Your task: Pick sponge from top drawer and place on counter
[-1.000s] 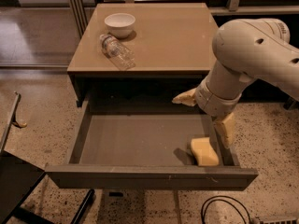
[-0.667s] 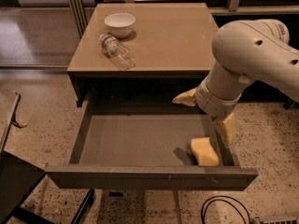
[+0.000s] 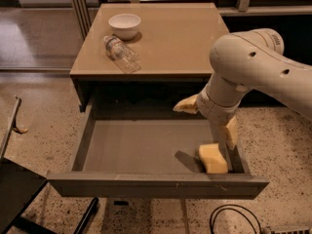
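Observation:
The robot's gripper should grip the far end (image 3: 209,149) of the sponge in the open top drawer, the end toward the counter.
The sponge (image 3: 213,158) is a pale yellow block lying in the front right corner of the open top drawer (image 3: 141,145). My gripper (image 3: 204,127) hangs over the drawer's right side, just above and behind the sponge. It is open and empty, and its fingers are spread wide. One beige finger (image 3: 185,105) points left and the other (image 3: 230,132) points down beside the drawer's right wall. The tan counter (image 3: 180,38) tops the cabinet behind the drawer.
A white bowl (image 3: 125,25) and a clear plastic bottle (image 3: 122,54) lying on its side sit on the counter's left part. A dark object (image 3: 19,199) stands at the lower left on the speckled floor. A black cable (image 3: 234,218) lies below the drawer front.
The gripper has edged slightly down and to the left over the drawer. The sponge, the bowl and the bottle have not moved.

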{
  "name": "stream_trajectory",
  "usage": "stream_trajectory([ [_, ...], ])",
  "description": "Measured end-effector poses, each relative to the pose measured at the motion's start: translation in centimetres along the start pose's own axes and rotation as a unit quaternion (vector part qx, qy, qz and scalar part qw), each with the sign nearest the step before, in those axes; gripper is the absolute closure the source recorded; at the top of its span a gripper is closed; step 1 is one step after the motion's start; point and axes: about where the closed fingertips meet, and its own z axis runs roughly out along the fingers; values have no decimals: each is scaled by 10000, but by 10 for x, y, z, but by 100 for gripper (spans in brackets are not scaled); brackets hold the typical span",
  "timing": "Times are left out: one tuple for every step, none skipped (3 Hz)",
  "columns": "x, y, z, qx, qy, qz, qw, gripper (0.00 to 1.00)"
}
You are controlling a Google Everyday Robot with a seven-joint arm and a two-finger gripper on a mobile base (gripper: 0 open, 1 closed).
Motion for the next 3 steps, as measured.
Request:
stream_trajectory([
  [3,-7,25,-43,-28,-610,9981,0],
  [9,-8,51,-11,-174,-1049,9943,0],
  [13,-5,81,58,-374,-1357,9900,0],
])
